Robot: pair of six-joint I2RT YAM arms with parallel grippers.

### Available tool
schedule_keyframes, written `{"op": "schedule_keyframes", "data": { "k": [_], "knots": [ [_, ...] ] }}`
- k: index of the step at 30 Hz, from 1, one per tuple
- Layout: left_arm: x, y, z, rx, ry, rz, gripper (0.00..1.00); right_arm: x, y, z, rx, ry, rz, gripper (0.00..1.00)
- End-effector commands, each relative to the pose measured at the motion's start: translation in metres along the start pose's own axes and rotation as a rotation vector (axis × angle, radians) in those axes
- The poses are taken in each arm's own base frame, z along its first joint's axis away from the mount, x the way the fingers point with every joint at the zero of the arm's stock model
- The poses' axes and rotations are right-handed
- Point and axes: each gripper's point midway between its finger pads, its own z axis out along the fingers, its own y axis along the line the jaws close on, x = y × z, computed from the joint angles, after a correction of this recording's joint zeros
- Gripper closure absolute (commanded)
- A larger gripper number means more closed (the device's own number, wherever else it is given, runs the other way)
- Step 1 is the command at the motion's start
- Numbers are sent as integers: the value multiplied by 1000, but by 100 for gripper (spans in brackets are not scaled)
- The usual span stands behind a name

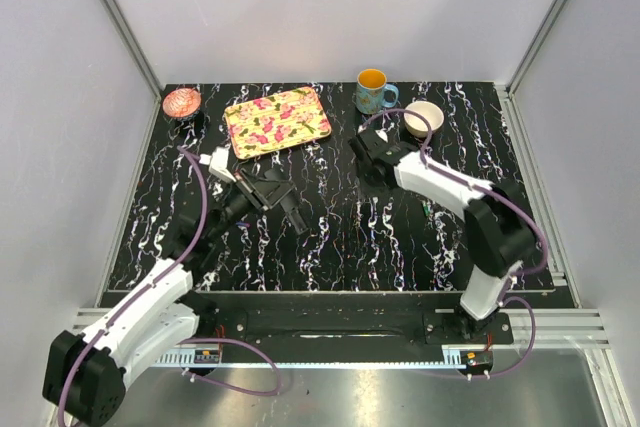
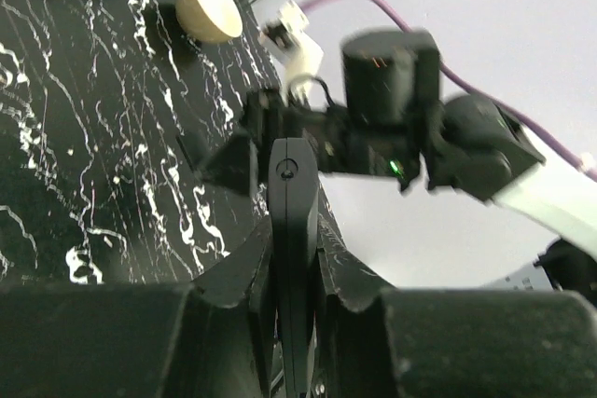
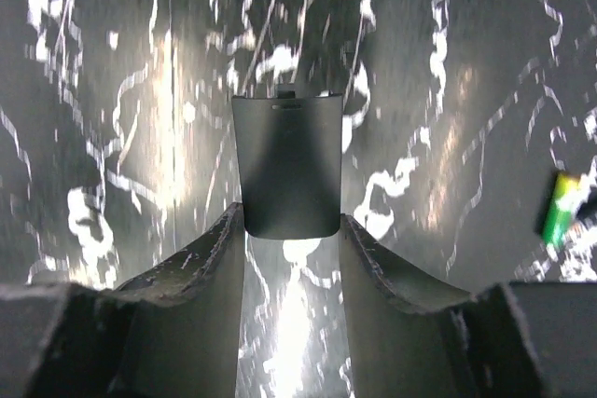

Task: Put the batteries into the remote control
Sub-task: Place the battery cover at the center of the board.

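Note:
Next, my right gripper lets go of the black battery cover on the bare table (image 1: 377,162) in front of the blue mug.
My left gripper (image 1: 272,195) is shut on the black remote control (image 1: 293,212) and holds it above the middle-left of the table. In the left wrist view the remote (image 2: 292,184) stands edge-on between the fingers of that gripper (image 2: 294,240). My right gripper (image 1: 368,152) is low over the table near the mug. Its fingertips (image 3: 289,216) pinch the near end of a flat black battery cover (image 3: 284,165). A small green and yellow stick (image 3: 560,207), apparently a battery, lies at the right edge of the right wrist view. No red shows on it.
A floral tray (image 1: 277,120) lies at the back, with a pink bowl (image 1: 182,102) to its left. A blue mug (image 1: 373,92) and a cream bowl (image 1: 423,119) stand at the back right, close behind my right gripper. The bowl also shows in the left wrist view (image 2: 207,5).

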Motion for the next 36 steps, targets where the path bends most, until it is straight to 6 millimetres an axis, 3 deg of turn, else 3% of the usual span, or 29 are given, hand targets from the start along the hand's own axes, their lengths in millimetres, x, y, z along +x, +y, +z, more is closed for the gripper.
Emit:
{"op": "schedule_keyframes", "data": {
  "k": [1,6,7,9,10,15,22,25,30,33,36],
  "knots": [
    [6,-11,-17,66,-2,-12,100,-61,-10,34,13,-77,101,100],
    [12,-10,-30,71,-2,-1,100,-81,-23,74,9,-29,164,100],
    [13,-11,-32,79,-1,1,100,-95,-22,74,2,-51,165,100],
    [14,-12,-35,81,3,9,100,-93,-26,87,23,-17,136,100],
    [14,-13,-35,83,3,13,100,-103,-24,86,23,-30,126,100],
    [13,-17,-38,93,4,29,100,-91,-30,103,59,47,61,100],
    [12,-20,-37,104,8,32,100,-70,-35,110,78,100,55,99],
    [13,-21,-37,103,12,31,100,-65,-34,110,70,114,64,86],
    [14,-20,-37,100,23,30,100,-61,-34,106,63,120,73,52],
    [15,-19,-38,95,21,26,100,-64,-34,98,60,106,84,41],
    [14,-19,-38,93,13,25,100,-72,-30,81,33,67,113,36]
  ]
}}
